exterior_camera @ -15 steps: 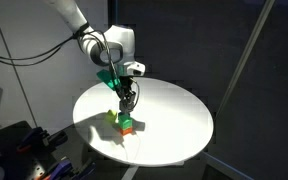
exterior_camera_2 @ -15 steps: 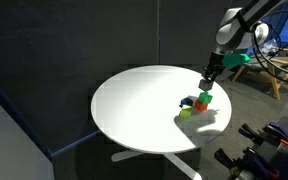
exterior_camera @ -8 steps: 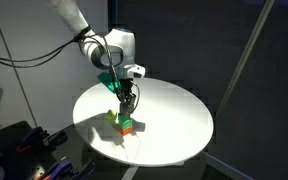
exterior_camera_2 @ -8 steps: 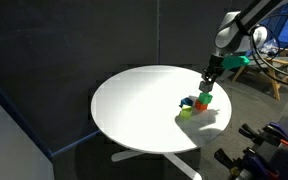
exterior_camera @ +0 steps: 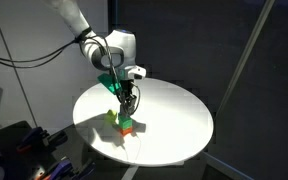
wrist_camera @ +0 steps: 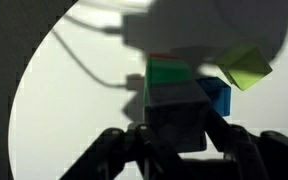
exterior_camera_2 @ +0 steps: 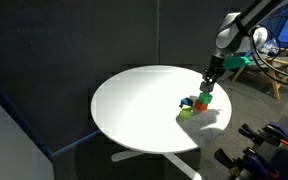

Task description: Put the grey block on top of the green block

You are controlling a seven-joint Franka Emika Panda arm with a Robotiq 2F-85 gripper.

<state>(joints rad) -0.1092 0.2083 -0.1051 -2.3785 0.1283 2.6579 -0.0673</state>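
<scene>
Next, my gripper puts the grey block down on the green block (exterior_camera: 124, 115) (wrist_camera: 170, 98) that sits on the orange block.
In the wrist view the grey block (wrist_camera: 176, 122) sits dark between my gripper's (wrist_camera: 177, 140) two fingers, which are shut on it. Just beyond it is the green block (wrist_camera: 170, 76), with a thin orange-red edge showing at its far side. In both exterior views the gripper (exterior_camera: 128, 104) (exterior_camera_2: 208, 86) points straight down over the green block (exterior_camera: 126, 120) (exterior_camera_2: 205, 97), which rests on an orange block (exterior_camera: 128, 129) (exterior_camera_2: 201, 105). The grey block is directly above the green one; I cannot tell whether they touch.
A blue block (wrist_camera: 218, 95) (exterior_camera_2: 189, 102) and a paler yellow-green block (wrist_camera: 244, 67) (exterior_camera_2: 185, 113) lie close beside the stack. The round white table (exterior_camera: 174, 125) (exterior_camera_2: 134, 105) has dark curtains behind it. Equipment stands on the floor near its edge (exterior_camera_2: 259, 150).
</scene>
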